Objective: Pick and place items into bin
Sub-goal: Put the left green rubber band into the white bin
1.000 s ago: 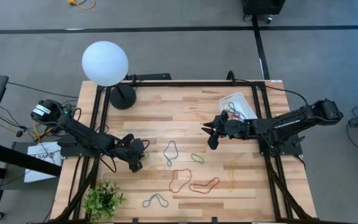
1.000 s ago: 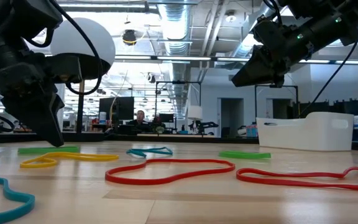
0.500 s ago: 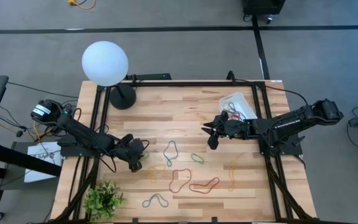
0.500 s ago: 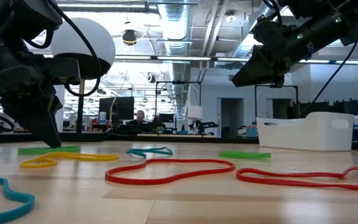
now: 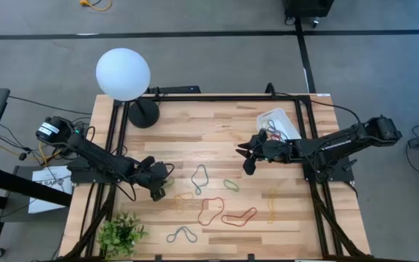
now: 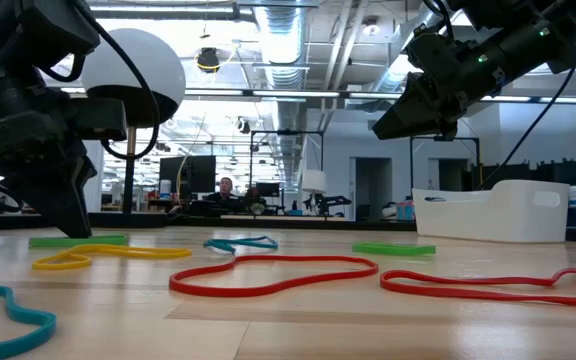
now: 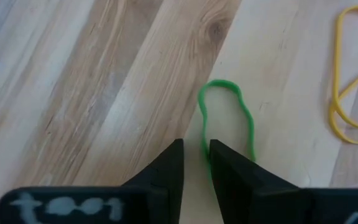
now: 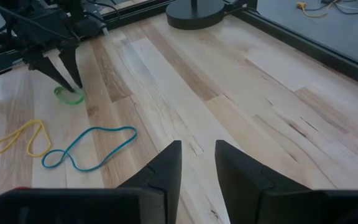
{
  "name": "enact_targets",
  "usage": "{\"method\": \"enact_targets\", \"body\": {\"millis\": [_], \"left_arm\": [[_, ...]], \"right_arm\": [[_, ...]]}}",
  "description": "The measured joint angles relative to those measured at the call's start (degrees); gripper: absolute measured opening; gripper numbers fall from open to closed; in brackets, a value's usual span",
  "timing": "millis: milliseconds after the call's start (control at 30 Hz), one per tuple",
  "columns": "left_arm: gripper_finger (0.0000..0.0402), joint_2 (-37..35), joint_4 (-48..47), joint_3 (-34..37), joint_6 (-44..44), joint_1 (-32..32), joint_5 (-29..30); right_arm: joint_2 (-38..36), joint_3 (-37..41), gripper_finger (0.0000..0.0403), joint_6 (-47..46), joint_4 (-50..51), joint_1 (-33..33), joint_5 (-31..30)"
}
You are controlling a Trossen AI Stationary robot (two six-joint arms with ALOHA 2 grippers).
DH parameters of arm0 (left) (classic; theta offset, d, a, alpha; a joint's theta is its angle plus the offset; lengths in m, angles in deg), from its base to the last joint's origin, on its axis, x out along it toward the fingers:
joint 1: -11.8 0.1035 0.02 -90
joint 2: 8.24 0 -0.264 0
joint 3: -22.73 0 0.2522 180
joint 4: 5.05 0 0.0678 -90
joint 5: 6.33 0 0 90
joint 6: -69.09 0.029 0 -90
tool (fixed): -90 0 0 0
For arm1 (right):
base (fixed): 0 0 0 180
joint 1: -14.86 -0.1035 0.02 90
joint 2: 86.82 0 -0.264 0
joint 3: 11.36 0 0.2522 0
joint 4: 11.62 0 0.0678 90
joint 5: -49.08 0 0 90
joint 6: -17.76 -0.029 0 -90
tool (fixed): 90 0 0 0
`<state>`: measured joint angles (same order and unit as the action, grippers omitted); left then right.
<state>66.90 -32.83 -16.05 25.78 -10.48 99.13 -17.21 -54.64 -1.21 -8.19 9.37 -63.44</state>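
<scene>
Part of the green band runs against a finger, so the robot's left gripper should open wider and take that part closer to the green band's curved end [image 7: 220, 83].
Several rubber bands lie flat on the wooden table: two blue ones, two green ones, two [image 5: 230, 185] red ones [image 5: 211, 211] [image 5: 239, 216] and two yellow ones. My left gripper [image 5: 158, 193] points down at the table's left side, open by a narrow gap. In the left wrist view its fingertips [image 7: 196, 149] straddle one strand at the near end of a small green band [image 7: 229, 118]. My right gripper [image 5: 244, 159] hovers above the table, left of the white bin [image 5: 264, 116], narrowly open and empty. The bin holds some bands.
A white globe lamp [image 5: 124, 73] on a black base [image 5: 143, 115] stands at the far left corner. A small green plant [image 5: 122, 234] sits at the near left corner. Black frame rails run along both sides. A blue band [image 5: 182, 234] lies near the front edge.
My left gripper has edged a little toward the table's left edge while staying low over the green band. My right gripper and the bands have kept still.
</scene>
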Motion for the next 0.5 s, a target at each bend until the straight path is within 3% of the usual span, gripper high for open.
{"method": "enact_targets", "body": {"millis": [200,500], "left_arm": [[0.0007,-0.01,0.36,0.0,2.0,-0.02,-0.57],[0.0,0.04,7.29,0.04,8.03,-0.02,-0.16]], "right_arm": [[0.01,0.0,0.0093,0.01,0.02,0.0,0.0],[0.01,0.0,0.0093,0.01,0.01,0.0,0.0]]}}
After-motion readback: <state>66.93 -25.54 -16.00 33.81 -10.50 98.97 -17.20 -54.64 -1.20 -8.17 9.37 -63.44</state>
